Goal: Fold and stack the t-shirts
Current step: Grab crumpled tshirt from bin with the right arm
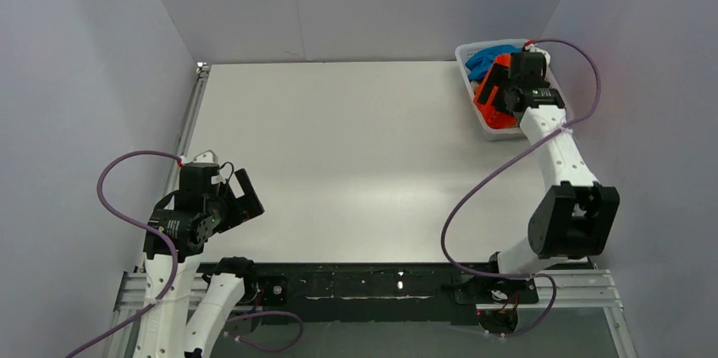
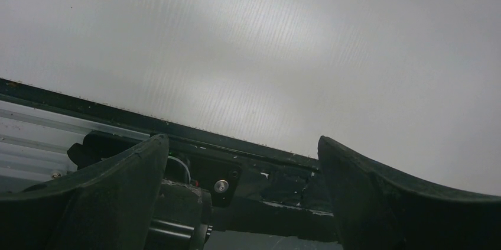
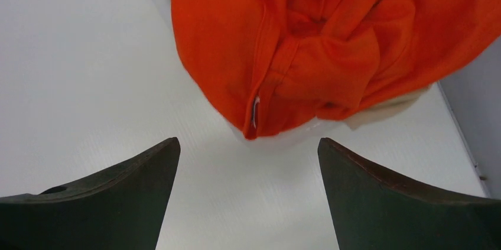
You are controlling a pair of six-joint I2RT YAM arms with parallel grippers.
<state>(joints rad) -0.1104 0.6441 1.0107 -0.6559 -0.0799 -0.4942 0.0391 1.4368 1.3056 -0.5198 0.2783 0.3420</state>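
I should close my right gripper on the orange shirt's fold [image 1: 494, 96] [image 3: 266, 46] near the table-facing side of the basket, just short of the blue shirt.
The t-shirts lie crumpled in a white basket [image 1: 494, 132] at the table's far right corner. A bright orange-red one [image 1: 486, 89] is on top, a blue one [image 1: 489, 58] is behind it. In the right wrist view the orange shirt [image 3: 331, 37] bulges over the basket's edge, with a pale beige cloth [image 3: 384, 111] under it. My right gripper [image 1: 501, 87] [image 3: 248, 149] hangs open just short of the orange shirt, nothing between its fingers. My left gripper [image 1: 240, 201] [image 2: 243, 149] is open and holds nothing, low at the near left.
The white table top [image 1: 356, 163] stretches between the two arms. Grey walls close in on three sides, and the right wall runs close behind the basket. A black rail [image 2: 177, 129] with the arm bases lines the near edge.
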